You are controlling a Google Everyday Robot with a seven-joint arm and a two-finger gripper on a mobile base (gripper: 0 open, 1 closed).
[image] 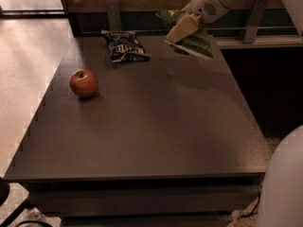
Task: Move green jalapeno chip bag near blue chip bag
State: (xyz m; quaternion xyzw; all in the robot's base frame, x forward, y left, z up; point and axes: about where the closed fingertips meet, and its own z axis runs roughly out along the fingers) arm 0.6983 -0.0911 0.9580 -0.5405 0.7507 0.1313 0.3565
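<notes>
Next, my gripper lets go of the green jalapeno chip bag at the table's far edge, close beside the blue chip bag (173, 39).
The green jalapeno chip bag (198, 42) hangs tilted above the far right part of the dark table (151, 126), casting a shadow on the top below it. My gripper (182, 28) reaches in from the upper right and is shut on the bag's left upper edge. The blue chip bag (125, 46) lies flat on the table at the far middle, a short way left of the gripper and the green bag. The two bags are apart.
A red apple (84, 83) sits on the left part of the table. A wooden wall and a metal rail (113, 13) run behind the far edge. A white robot part (284, 183) shows at the lower right.
</notes>
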